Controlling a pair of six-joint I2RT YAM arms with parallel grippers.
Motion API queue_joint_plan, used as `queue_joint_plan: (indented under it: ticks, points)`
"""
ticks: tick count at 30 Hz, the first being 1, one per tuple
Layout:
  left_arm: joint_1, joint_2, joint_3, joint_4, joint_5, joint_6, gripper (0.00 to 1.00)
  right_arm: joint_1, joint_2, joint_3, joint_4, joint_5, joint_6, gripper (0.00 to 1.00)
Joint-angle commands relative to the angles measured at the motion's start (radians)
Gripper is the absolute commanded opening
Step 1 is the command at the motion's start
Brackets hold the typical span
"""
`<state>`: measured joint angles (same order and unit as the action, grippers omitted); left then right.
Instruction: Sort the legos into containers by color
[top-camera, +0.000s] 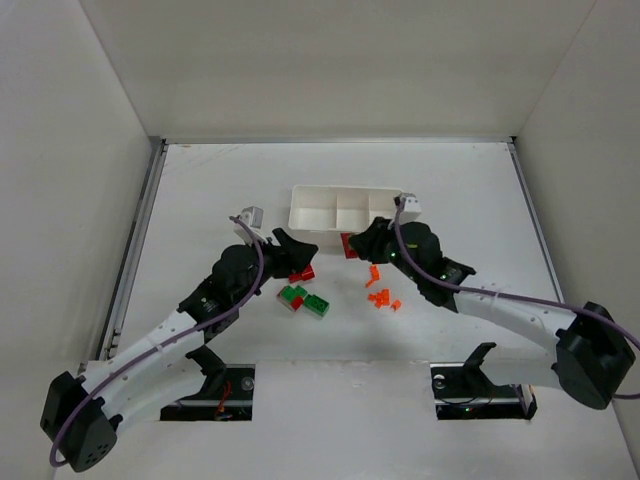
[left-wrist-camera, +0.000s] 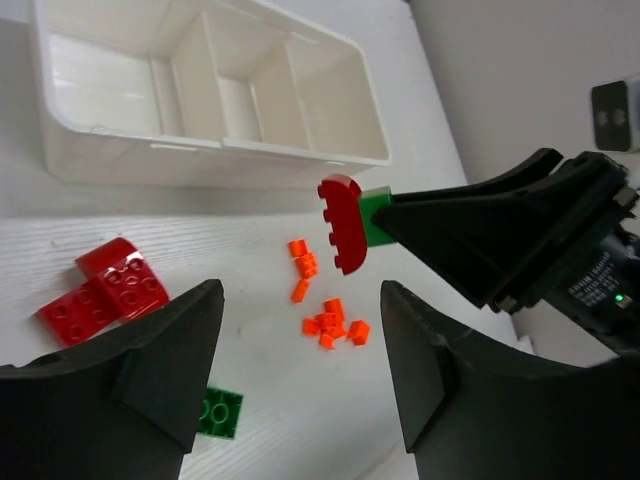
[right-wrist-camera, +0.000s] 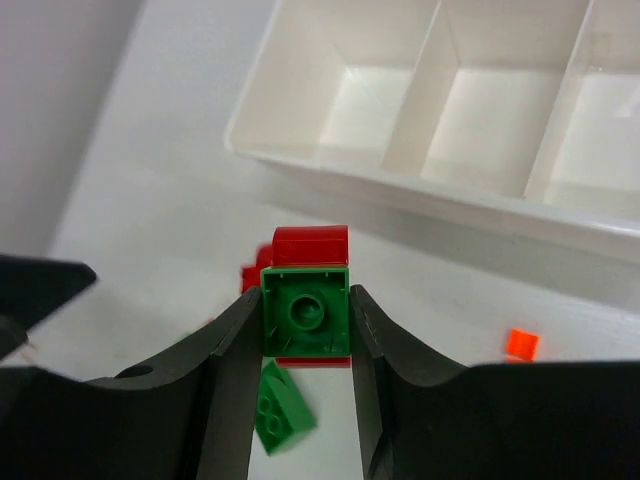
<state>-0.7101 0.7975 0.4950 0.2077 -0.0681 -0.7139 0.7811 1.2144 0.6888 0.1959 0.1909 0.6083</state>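
Observation:
Next, I release the green brick from my right gripper in the middle section of the white tray (top-camera: 354, 226) (right-wrist-camera: 489, 162), close to the tray's front side.
My right gripper (right-wrist-camera: 305, 305) is shut on a green brick (right-wrist-camera: 305, 322) with a red curved brick (right-wrist-camera: 311, 245) stuck to it, held above the table just in front of the white three-compartment tray (right-wrist-camera: 440, 215). The left wrist view shows this pair, red (left-wrist-camera: 343, 225) and green (left-wrist-camera: 373, 215), in the right gripper's black fingers (left-wrist-camera: 480, 240). My left gripper (left-wrist-camera: 300, 370) is open and empty, above the table near tiny orange pieces (left-wrist-camera: 330, 325). Two red bricks (left-wrist-camera: 105, 290) lie to its left and a green brick (left-wrist-camera: 215, 412) lies below. From above, the grippers (top-camera: 295, 262) (top-camera: 352, 245) face each other.
All three tray compartments (left-wrist-camera: 210, 90) look empty. Green and red bricks (top-camera: 305, 300) lie near the left gripper, and orange pieces (top-camera: 380, 295) lie right of them. White walls enclose the table.

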Motion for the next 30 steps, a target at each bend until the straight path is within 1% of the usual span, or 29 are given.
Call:
queue_joint_plan:
  ticks: [1,7,11,14,18,24,30]
  points:
    - [-0.012,0.009,0.024,0.189,0.057,-0.082,0.63,-0.065,-0.038,-0.061,0.175,-0.180,0.212,0.21]
    - [-0.027,0.055,-0.042,0.424,0.096,-0.177,0.66,-0.107,-0.021,-0.133,0.443,-0.310,0.454,0.22]
    - [-0.022,0.092,-0.067,0.501,0.100,-0.232,0.65,-0.115,0.039,-0.156,0.624,-0.352,0.589,0.23]
    - [-0.009,0.111,-0.078,0.530,0.111,-0.262,0.63,-0.124,0.097,-0.164,0.749,-0.369,0.681,0.23]
    - [0.017,0.112,-0.095,0.550,0.111,-0.300,0.61,-0.127,0.175,-0.158,0.870,-0.386,0.758,0.23]
    - [0.048,0.123,-0.108,0.564,0.113,-0.334,0.59,-0.122,0.243,-0.164,1.000,-0.372,0.837,0.23]
    - [0.060,0.178,-0.111,0.616,0.129,-0.358,0.58,-0.121,0.338,-0.167,1.158,-0.380,0.935,0.23]
